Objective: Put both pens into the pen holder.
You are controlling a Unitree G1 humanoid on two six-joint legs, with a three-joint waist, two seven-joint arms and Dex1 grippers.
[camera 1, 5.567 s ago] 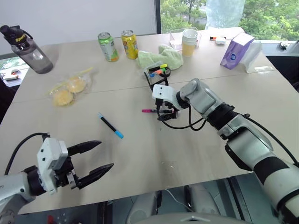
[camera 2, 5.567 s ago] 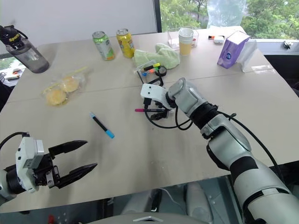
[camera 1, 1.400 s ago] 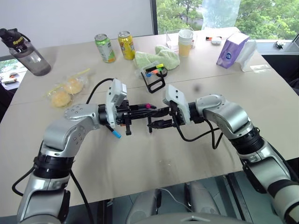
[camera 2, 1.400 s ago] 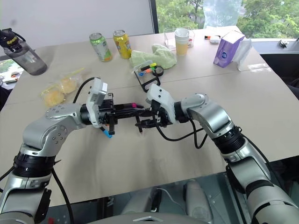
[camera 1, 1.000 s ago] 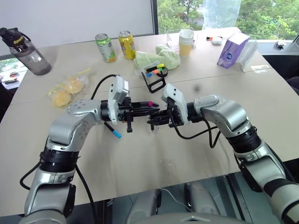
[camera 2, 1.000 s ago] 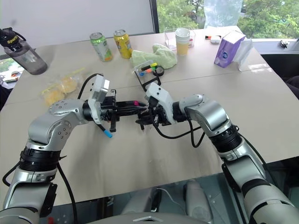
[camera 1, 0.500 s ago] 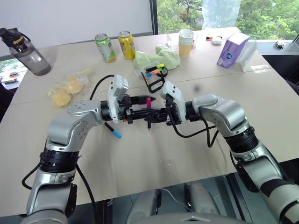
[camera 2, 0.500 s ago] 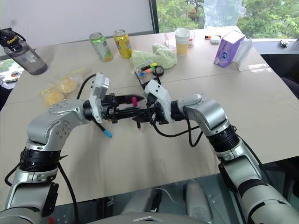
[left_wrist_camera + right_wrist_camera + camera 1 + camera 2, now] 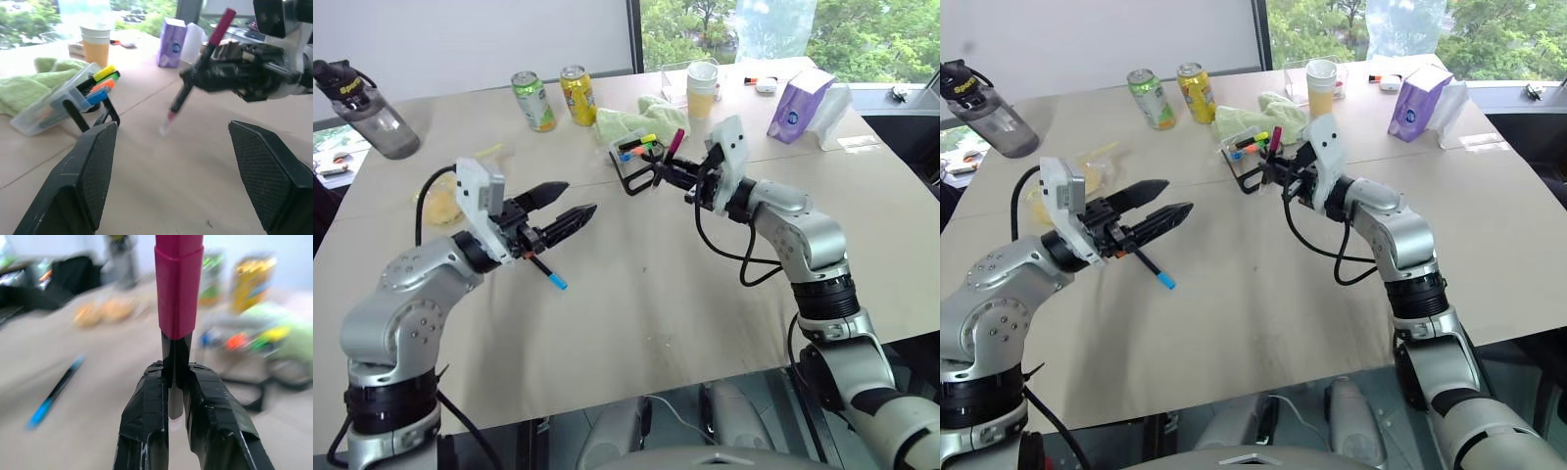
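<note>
Next, I release the magenta-ended pen from my right gripper in the clear case [image 9: 628, 151] [image 9: 221, 338], so that it goes between the blue highlighter and the orange highlighter.
My right gripper [image 9: 664, 172] is shut on the magenta-ended pen [image 9: 674, 145], which stands tilted with its magenta end up. It hovers just to the right of the black wire pen holder [image 9: 628, 182], above the table. In the right wrist view both fingers [image 9: 146, 416] pinch the pen's black barrel [image 9: 176, 308]. My left gripper [image 9: 579, 199] stands open and holds nothing, at the left, well apart from the pen. Below it on the table lies the light-blue-ended pen [image 9: 548, 273]. The left wrist view has the held pen [image 9: 194, 81] between its spread fingers [image 9: 93, 171].
A clear case of bright highlighters [image 9: 641, 147] leans at the holder. Behind are a green cloth [image 9: 636, 119], green can [image 9: 535, 100], yellow can [image 9: 578, 93], paper cup [image 9: 705, 88] and purple box [image 9: 800, 106]. A water bottle [image 9: 370, 110] stands far left.
My left gripper has opened, let go of the magenta pen and drawn back to the left. My right gripper has carried the pen up and away toward the holder, tilting it from upright.
</note>
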